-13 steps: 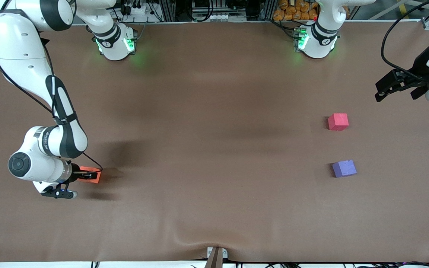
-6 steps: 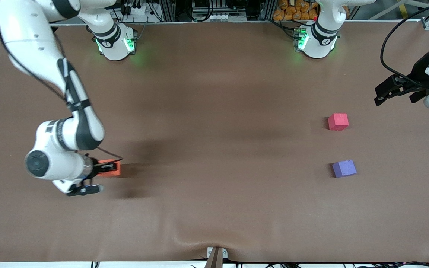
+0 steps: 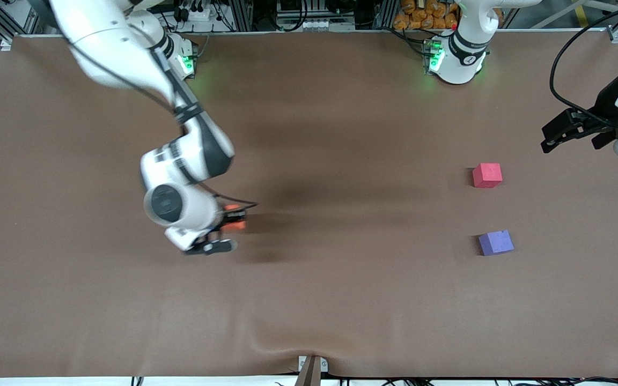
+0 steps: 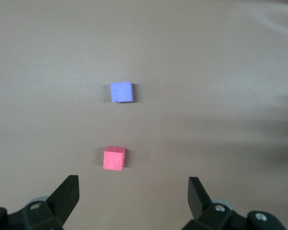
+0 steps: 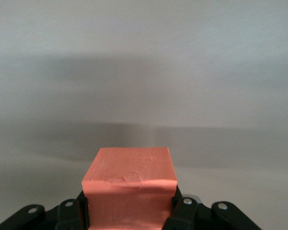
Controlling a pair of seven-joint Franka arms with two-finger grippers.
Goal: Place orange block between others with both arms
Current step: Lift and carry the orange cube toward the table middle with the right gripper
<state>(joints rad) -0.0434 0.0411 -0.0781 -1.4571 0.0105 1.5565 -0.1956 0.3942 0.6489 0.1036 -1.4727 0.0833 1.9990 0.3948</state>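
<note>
The robot's right gripper needs to release the orange block on the bare middle of the brown table (image 3: 310, 214), well short of the pinkish-red block.
My right gripper (image 3: 234, 220) is shut on the orange block (image 3: 235, 225) and carries it above the middle of the brown table. In the right wrist view the orange block (image 5: 129, 189) fills the space between the black fingers. The pinkish-red block (image 3: 487, 175) and the purple-blue block (image 3: 495, 242) rest on the table toward the left arm's end, with a gap between them; the purple-blue one lies nearer the front camera. My left gripper (image 3: 572, 128) hangs open near that end of the table. Its wrist view shows the pinkish-red block (image 4: 114, 158) and the purple-blue block (image 4: 121, 92) ahead of its spread fingers (image 4: 69, 189).
The brown table cover (image 3: 341, 300) has a small wrinkle at its front edge by a clamp (image 3: 311, 367). The arms' green-lit bases (image 3: 451, 56) stand along the farther edge. Cables and orange items lie off the table there.
My right arm has swung from its own end of the table toward the middle, carrying the orange block with it. The left arm has barely moved. Both other blocks stayed put.
</note>
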